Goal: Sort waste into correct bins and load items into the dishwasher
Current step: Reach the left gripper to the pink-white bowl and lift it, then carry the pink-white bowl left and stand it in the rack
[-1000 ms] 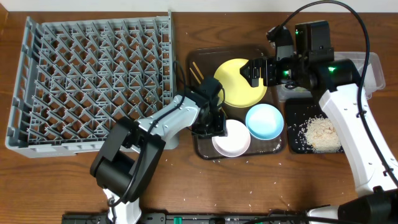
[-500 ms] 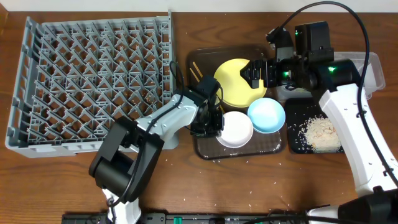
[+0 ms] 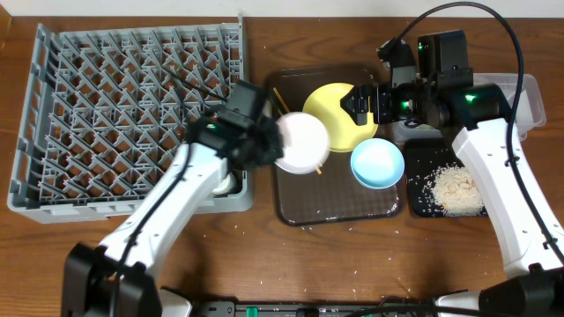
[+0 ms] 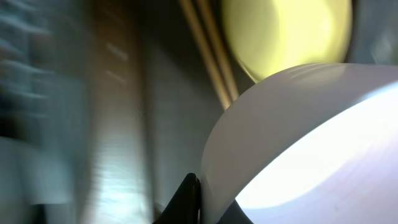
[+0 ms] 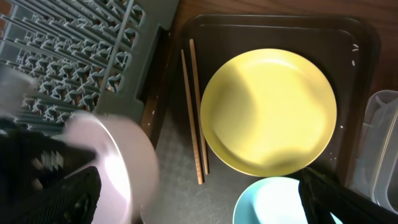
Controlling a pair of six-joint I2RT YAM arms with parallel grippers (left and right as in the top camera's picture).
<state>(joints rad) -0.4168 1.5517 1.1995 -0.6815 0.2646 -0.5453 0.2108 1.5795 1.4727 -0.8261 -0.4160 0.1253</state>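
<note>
Next, I release the white bowl from my left gripper among the grey dish rack's wires [image 3: 215, 122], near the edge facing the brown tray.
My left gripper [image 3: 267, 143] is shut on the rim of the white bowl [image 3: 301, 141] and holds it tilted in the air over the left edge of the brown tray [image 3: 335, 204], beside the grey dish rack [image 3: 132, 106]. The bowl fills the lower right of the left wrist view [image 4: 311, 143]. My right gripper [image 3: 363, 101] is open and empty above the yellow plate [image 3: 339, 119]. The light blue bowl [image 3: 377, 163] sits below the plate. Two chopsticks [image 5: 196, 112] lie left of the plate. Rice scraps [image 3: 454, 189] lie in the black tray [image 3: 421, 198]. Wrapper and napkin are out of view; a small white cup stands in the dish rack.
The clear tub [image 3: 522, 95] stands at the far right, partly behind my right arm. The right wrist view shows the rack corner [image 5: 74, 56], the plate [image 5: 267, 112] and the blue bowl [image 5: 267, 202]. Rice grains are scattered on the table.
My left gripper has lifted the white bowl off the brown tray and carried it up and left toward the rack. The blue bowl slid slightly. The right arm has not moved.
</note>
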